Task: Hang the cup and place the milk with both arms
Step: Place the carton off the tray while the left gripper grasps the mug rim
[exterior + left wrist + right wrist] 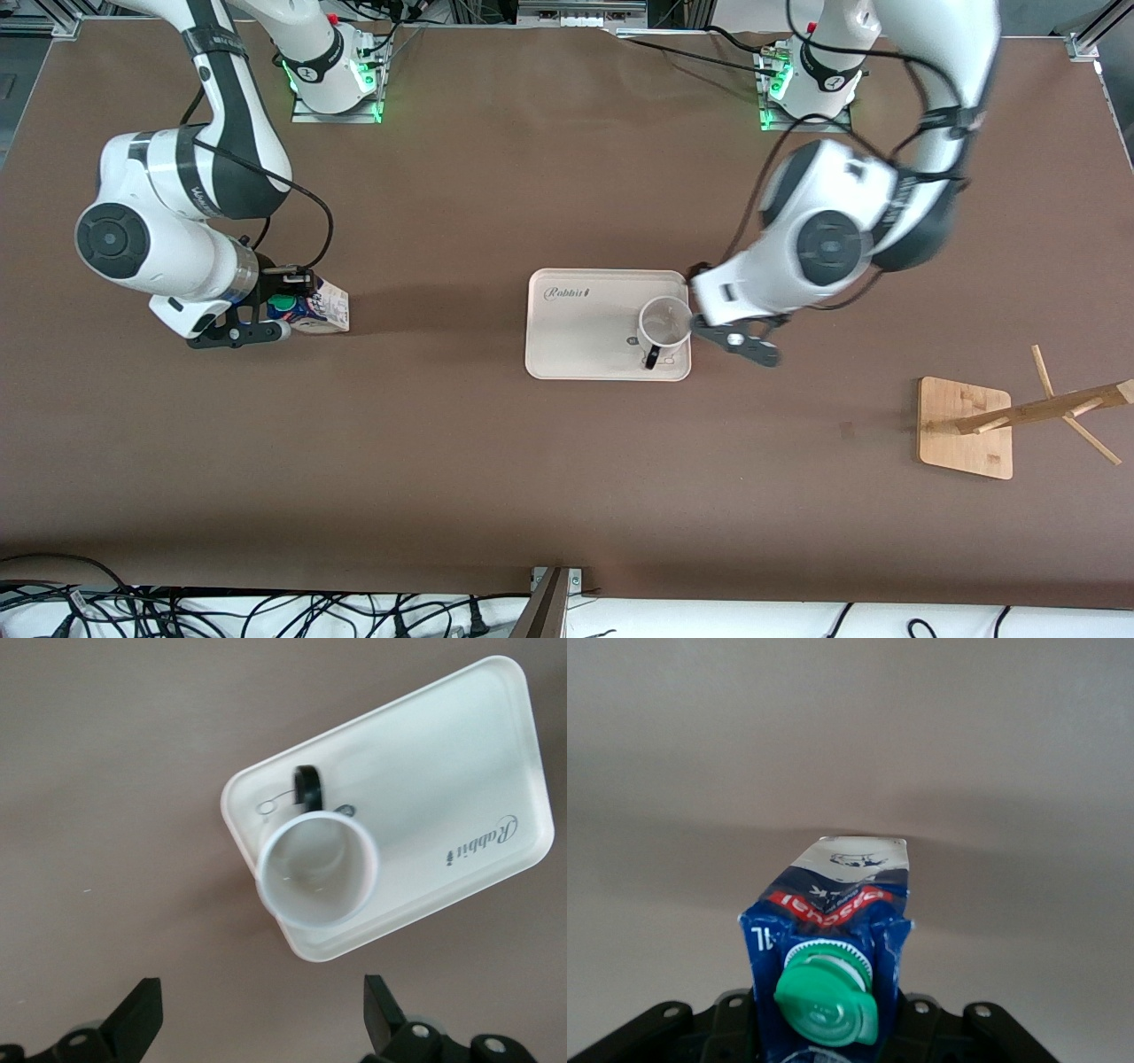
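Note:
My left gripper needs to next move to the white cup's rim (640, 314) (374, 856) and close there, on the side that faces the lettering on the white tray.
The white cup (664, 322) stands upright on the white tray (576, 332), in the corner toward the left arm's end, with its black handle pointing toward the front camera. My left gripper (741, 342) is open and empty over the table just off that edge of the tray. In the left wrist view the cup (319, 870) and tray (443, 771) lie ahead of the open left gripper (261, 1019). My right gripper (282, 307) is shut on the milk (317, 307), which is tilted, near the right arm's end. In the right wrist view the milk (833, 912) shows its green cap in the right gripper (824, 1028).
A wooden cup rack (966, 430) with slanted pegs stands at the left arm's end of the table, nearer to the front camera than the tray. Cables lie along the table's front edge.

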You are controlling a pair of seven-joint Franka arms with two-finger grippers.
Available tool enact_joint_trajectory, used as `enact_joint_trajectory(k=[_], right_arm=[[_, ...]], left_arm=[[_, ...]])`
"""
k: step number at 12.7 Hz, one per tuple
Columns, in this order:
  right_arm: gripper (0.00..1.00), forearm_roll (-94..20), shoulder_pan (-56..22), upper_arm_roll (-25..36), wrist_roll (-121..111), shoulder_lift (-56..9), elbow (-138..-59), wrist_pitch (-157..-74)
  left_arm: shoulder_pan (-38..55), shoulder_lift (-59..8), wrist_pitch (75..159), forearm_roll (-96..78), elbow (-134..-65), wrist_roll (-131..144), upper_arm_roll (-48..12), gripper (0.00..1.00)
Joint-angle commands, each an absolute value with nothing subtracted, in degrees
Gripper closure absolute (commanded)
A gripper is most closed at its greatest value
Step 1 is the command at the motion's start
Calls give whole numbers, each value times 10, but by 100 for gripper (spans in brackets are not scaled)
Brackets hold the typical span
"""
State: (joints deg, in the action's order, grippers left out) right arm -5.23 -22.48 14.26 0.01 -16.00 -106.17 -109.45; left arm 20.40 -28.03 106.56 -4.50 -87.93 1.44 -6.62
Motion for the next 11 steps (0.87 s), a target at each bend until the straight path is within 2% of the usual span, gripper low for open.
enact_joint_trajectory(k=[1,2,3,4,5,10,11], right_arm=[[56,-61,-231,154,-13,-133,-1120,-1134],[52,-62,-231,155,-18,-133,-1128,-1152],[41,-68,-231,156,-21,-134,-1130,-1156],[23,-81,-231,159,-22,-134,-1130,-1156],[13,-82,-231,159,-23,-135,-1130,-1156],[0,-80,-231,159,-20,-133,-1109,-1145],[0,-80,-231,159,-20,-127,-1094,-1139]], left_arm=[[211,-321,1097,-57,-833,39,-62,0],[220,-322,1114,-71,-833,40,-62,0],[230,-329,1126,-73,-837,40,-62,0],[252,-335,1147,-69,-842,40,-62,0],[273,-344,1164,-67,-849,45,-58,0],[321,-364,1194,3,-867,133,-52,0],[326,-362,1194,5,-876,128,-48,0]])
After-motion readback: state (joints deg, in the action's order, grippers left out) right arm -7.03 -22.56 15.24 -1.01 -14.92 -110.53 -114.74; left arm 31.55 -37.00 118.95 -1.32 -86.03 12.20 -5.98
